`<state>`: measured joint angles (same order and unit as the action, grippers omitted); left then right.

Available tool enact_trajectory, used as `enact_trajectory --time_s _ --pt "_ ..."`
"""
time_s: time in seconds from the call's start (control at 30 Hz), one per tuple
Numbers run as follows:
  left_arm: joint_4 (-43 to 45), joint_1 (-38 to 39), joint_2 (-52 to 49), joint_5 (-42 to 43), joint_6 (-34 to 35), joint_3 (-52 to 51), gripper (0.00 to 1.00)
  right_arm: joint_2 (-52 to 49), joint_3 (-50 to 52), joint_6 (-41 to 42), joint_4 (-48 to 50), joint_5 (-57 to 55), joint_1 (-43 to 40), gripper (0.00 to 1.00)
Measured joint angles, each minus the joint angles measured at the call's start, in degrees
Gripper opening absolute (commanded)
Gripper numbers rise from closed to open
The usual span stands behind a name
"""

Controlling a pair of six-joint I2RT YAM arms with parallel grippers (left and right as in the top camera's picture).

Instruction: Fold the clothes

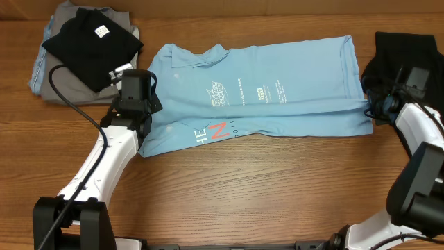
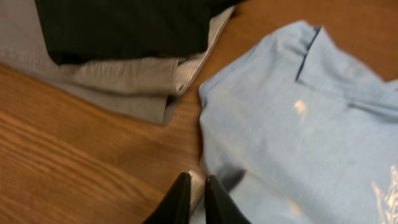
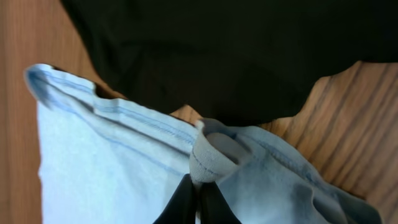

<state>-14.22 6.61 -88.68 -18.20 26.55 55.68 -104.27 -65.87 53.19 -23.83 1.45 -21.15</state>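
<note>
My right gripper holds just the upper fold's bunched hem; next I open, take the lower layer (image 3: 264,169) beside it and pull the shirt back toward my base.
The clothes, a light blue T-shirt (image 1: 277,97), lie folded lengthwise across the table, with small white print on top and white and coral letters (image 1: 211,133) at the lower left edge. My left gripper (image 1: 137,89) is at the shirt's left end. In the left wrist view its gripper (image 2: 198,186) has the jaws nearly together with a pale strip of the shirt's (image 2: 298,124) edge between them. My right gripper (image 1: 378,107) is at the shirt's right lower corner. In the right wrist view it (image 3: 199,186) is shut on a bunched fold of the shirt's (image 3: 106,155) hem.
A pile of grey cloth (image 1: 45,76) with a black garment (image 1: 90,42) on top lies at the back left, close to the left gripper. Another black garment (image 1: 402,55) lies at the back right, touching the shirt's end. Bare wood runs along the front.
</note>
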Motion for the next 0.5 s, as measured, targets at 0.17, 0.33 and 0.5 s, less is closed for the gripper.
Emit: enact_trajectory --time_s 0.17,0.33,0.5 --pt "4.61 0.0 -1.11 0.66 -0.2 0.09 0.19 -0.31 0.0 0.17 2.58 -0.02 0.63 0.04" --pt "5.31 0.0 -5.35 2.14 -0.63 0.22 0.34 -0.31 -0.02 0.76 3.82 -0.52 1.01 0.55" --pt "2.99 0.0 -6.69 3.43 -1.16 0.22 0.5 -0.31 -0.35 -2.51 4.04 -1.29 0.9 1.0"
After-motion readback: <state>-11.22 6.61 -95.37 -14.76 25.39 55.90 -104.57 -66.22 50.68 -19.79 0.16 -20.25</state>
